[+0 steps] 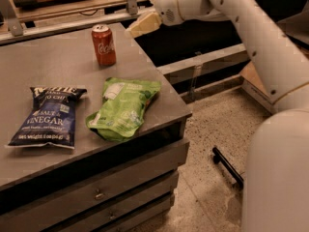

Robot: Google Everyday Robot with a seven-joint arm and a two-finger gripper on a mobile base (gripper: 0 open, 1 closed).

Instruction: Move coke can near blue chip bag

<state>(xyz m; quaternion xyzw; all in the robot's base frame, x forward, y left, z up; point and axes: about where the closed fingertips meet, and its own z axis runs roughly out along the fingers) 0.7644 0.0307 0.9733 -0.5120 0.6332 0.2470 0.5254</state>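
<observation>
I need to next move my gripper to the red coke can and close it around the can's upper half (103,37), just below its top.
The red coke can (104,44) stands upright near the back of the grey table (58,76). The navy blue chip bag (47,116) lies flat at the table's front left, well apart from the can. My gripper (141,25) is up to the right of the can, above the table's back right edge, pointing left toward it and not touching it. It holds nothing that I can see.
A bright green chip bag (123,108) lies between the can and the table's front right corner. The table has drawers in its front (99,193). A dark shelf unit (212,57) stands to the right. My white arm (260,37) and base (277,178) fill the right side.
</observation>
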